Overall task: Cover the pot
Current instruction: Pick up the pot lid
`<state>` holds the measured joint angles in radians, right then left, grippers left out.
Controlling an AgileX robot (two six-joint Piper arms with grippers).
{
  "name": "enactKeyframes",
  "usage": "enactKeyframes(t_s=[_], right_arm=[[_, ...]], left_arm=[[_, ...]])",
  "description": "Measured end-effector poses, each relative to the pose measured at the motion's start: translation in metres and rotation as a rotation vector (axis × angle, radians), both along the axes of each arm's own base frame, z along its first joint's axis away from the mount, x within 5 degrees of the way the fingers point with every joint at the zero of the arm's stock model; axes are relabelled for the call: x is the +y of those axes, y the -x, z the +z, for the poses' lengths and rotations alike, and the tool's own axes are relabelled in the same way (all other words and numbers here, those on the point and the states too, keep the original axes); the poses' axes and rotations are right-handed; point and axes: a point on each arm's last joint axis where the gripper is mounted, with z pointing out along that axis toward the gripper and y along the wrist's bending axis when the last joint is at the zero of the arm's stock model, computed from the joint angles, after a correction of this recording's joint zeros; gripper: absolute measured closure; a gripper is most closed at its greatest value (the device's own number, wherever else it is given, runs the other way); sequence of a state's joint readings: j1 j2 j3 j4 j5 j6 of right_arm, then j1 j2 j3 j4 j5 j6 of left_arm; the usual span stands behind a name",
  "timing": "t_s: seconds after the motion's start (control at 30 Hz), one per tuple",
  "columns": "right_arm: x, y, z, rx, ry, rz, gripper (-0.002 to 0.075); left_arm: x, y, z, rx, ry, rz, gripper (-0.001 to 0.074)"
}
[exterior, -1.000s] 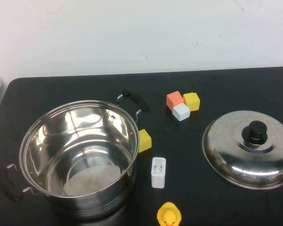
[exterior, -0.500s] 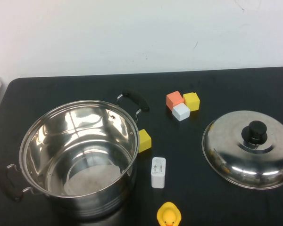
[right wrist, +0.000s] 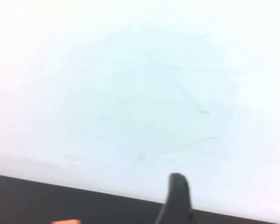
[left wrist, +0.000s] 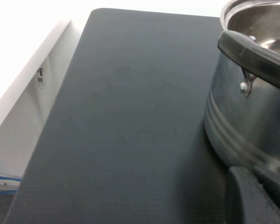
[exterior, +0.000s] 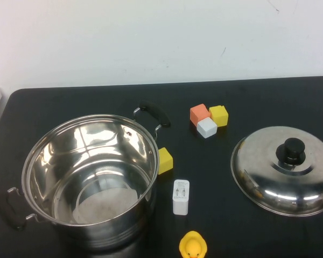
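The pot stands open, so the robot's right gripper needs to next go to the black knob [exterior: 294, 150] on the domed steel lid and close there.
The pot [exterior: 105, 234] is a large shiny steel stockpot, standing open and empty at the front left of the black table, with a black handle [exterior: 155, 113] at its far right and another at its near left. The domed steel lid [exterior: 269, 180] with a black knob [exterior: 291, 151] lies flat on the table at the right, apart from the pot. Neither arm shows in the high view. My left gripper [left wrist: 257, 196] sits low beside the pot's wall [left wrist: 242, 121], under a handle [left wrist: 252, 53]. My right gripper [right wrist: 176, 198] is raised and faces the white wall.
An orange cube [exterior: 199, 113], a yellow cube [exterior: 218, 115] and a white cube [exterior: 206, 128] cluster between pot and lid. Another yellow cube [exterior: 165, 160] touches the pot's right side. A white charger [exterior: 181, 196] and a rubber duck [exterior: 192, 246] lie in front.
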<state>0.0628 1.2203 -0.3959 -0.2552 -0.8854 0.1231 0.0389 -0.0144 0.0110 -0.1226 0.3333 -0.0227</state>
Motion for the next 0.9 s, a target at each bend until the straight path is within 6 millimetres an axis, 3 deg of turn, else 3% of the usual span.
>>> enactKeyframes(t_s=[0.27,0.5,0.9], right_arm=[[0.022,-0.041,-0.052,0.063,-0.019,0.111,0.0185],[0.026,-0.064,-0.096,0.197,-0.001,0.115,0.019],[0.031,-0.079,-0.154,0.333,0.067,0.129,0.0193]], left_arm=[[0.0,0.0,0.0,0.0,0.0,0.0,0.0737],[0.0,0.0,0.0,0.0,0.0,0.0,0.0737],[0.0,0.0,0.0,0.0,0.0,0.0,0.0737]])
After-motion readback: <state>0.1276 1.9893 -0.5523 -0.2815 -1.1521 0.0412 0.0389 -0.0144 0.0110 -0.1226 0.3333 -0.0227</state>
